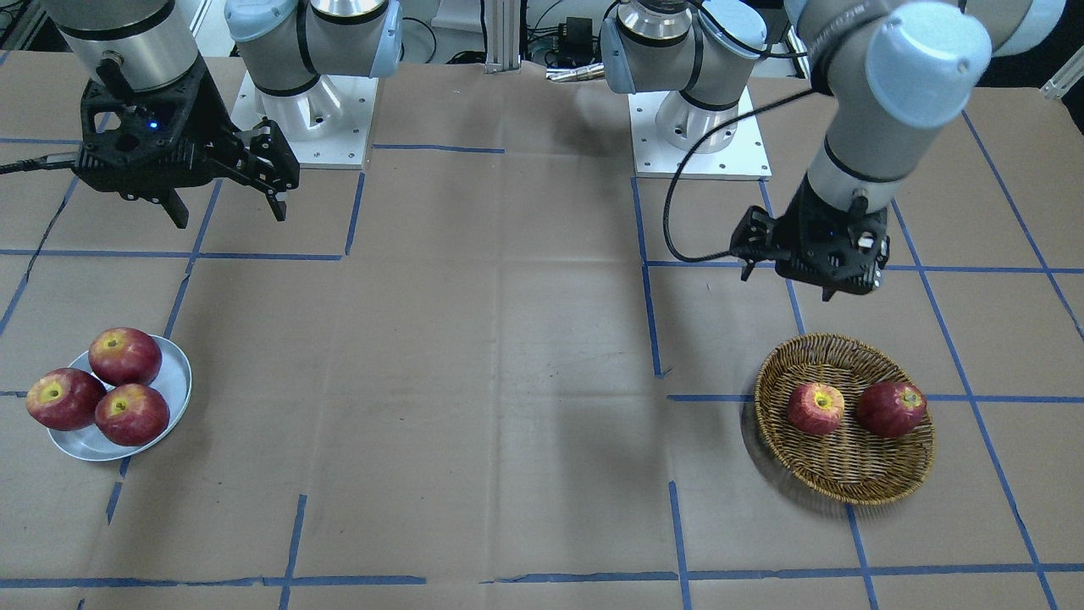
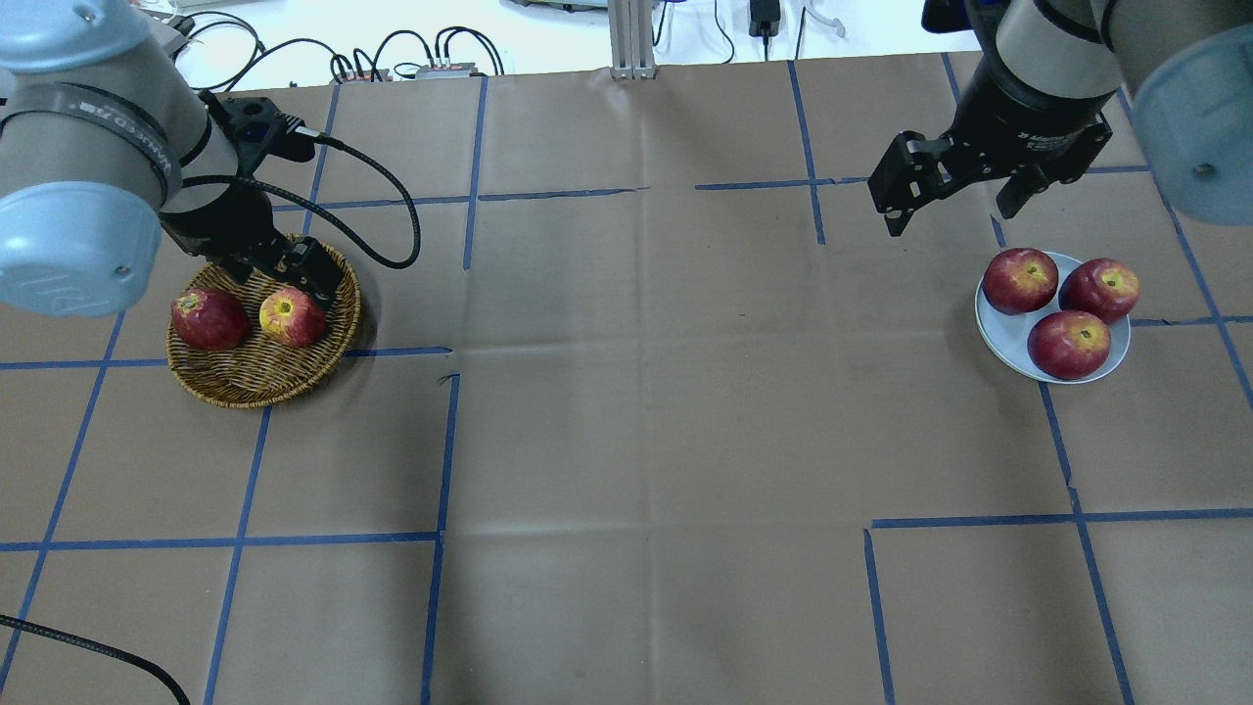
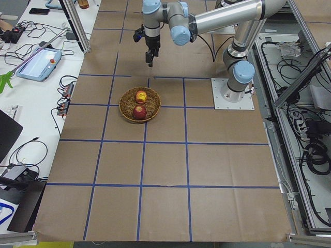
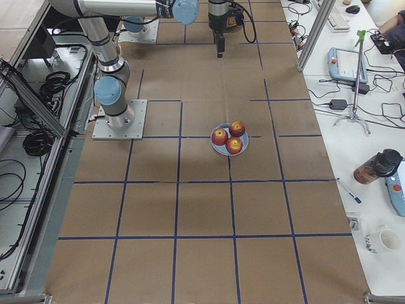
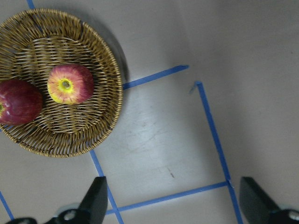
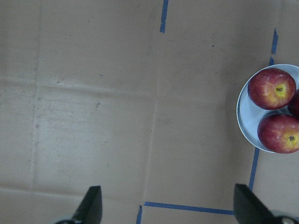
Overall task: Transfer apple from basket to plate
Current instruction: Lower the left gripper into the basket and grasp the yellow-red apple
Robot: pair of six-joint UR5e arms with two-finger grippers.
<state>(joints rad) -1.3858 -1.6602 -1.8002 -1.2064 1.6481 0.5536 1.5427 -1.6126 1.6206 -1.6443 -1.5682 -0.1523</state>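
Observation:
My left gripper needs to close around the middle of the pale pinkish-red apple [image 1: 815, 408] [image 5: 71, 84], next to the darker red apple in the wicker basket.
The apple [image 1: 815, 408], pale pinkish-red with a yellow stem hollow, lies in the wicker basket [image 1: 847, 491] beside a darker red apple [image 1: 891, 408]. It also shows in the overhead view [image 2: 291, 315] and the left wrist view [image 5: 70, 84]. My left gripper [image 1: 788, 284] is open and empty, raised beside the basket's rim on the robot's side; its fingers [image 5: 96, 198] frame bare table. The white plate [image 1: 174, 373] holds three deep-red apples. My right gripper [image 1: 229, 212] is open and empty, raised beyond the plate [image 2: 998, 323] towards the robot.
Brown paper with blue tape lines [image 2: 445, 441] covers the table. The arm bases [image 1: 699, 144] stand at the robot's edge. A black cable [image 2: 392, 225] hangs from the left wrist near the basket [image 2: 255, 387].

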